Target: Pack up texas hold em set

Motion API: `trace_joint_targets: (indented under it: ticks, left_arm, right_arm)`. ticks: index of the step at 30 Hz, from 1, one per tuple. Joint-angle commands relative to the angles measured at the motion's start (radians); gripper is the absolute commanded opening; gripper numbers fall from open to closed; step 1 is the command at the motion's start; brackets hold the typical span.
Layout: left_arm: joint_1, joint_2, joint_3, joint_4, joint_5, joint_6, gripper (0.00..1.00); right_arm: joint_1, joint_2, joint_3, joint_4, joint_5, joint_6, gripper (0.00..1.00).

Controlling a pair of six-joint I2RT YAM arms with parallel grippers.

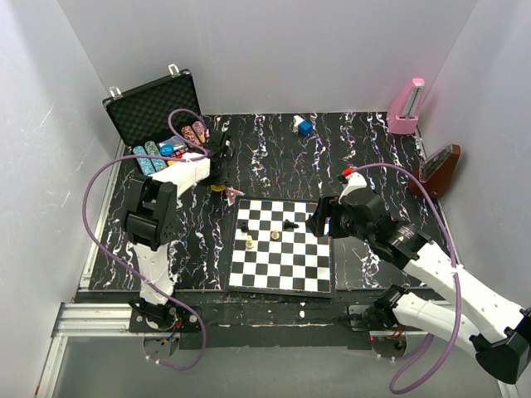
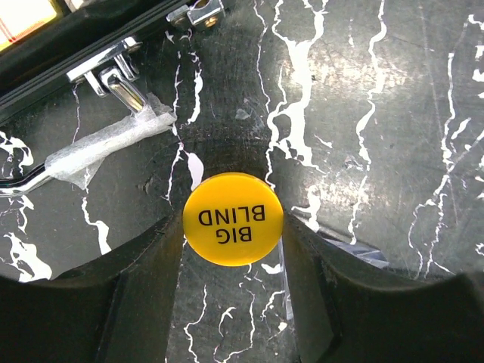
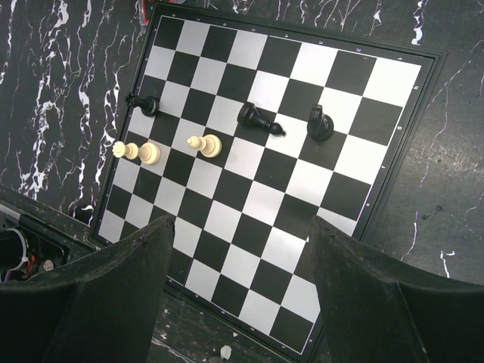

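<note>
Next, I let go of the yellow "BIG BLIND" disc with my left gripper on the red-yellow card box inside the black case [image 1: 186,162].
The black case [image 1: 153,108] stands open at the back left, with rows of poker chips [image 1: 162,153] and a blue disc [image 1: 167,150] in its tray. Its silver latch [image 2: 113,72] and a corner of the red-yellow card box [image 2: 23,15] show in the left wrist view. My left gripper [image 1: 219,176] points down just right of the case and is shut on the yellow "BIG BLIND" disc [image 2: 232,219], which sits between its fingertips close to the table; the disc also shows in the top view [image 1: 217,188]. My right gripper [image 1: 319,222] is open and empty over the chessboard's right edge.
The chessboard [image 1: 282,245] with a few pieces lies at the front centre and also fills the right wrist view [image 3: 287,189]. A small blue and white object [image 1: 304,127] sits at the back. A pink metronome [image 1: 406,108] and a brown one [image 1: 438,170] stand at the right. Clear wrap [image 2: 355,249] lies beside the disc.
</note>
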Motion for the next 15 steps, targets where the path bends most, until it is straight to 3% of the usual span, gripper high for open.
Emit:
trace_joint_targets:
  ticks: [1, 15]
  left_arm:
    - [0.004, -0.096, -0.024, -0.025, 0.026, 0.030, 0.35]
    - [0.065, -0.157, -0.010, -0.066, 0.054, 0.094, 0.34]
  right_arm:
    - [-0.003, -0.021, 0.003, 0.010, 0.017, 0.011, 0.79]
    - [-0.002, -0.024, 0.005, 0.010, 0.022, 0.012, 0.79]
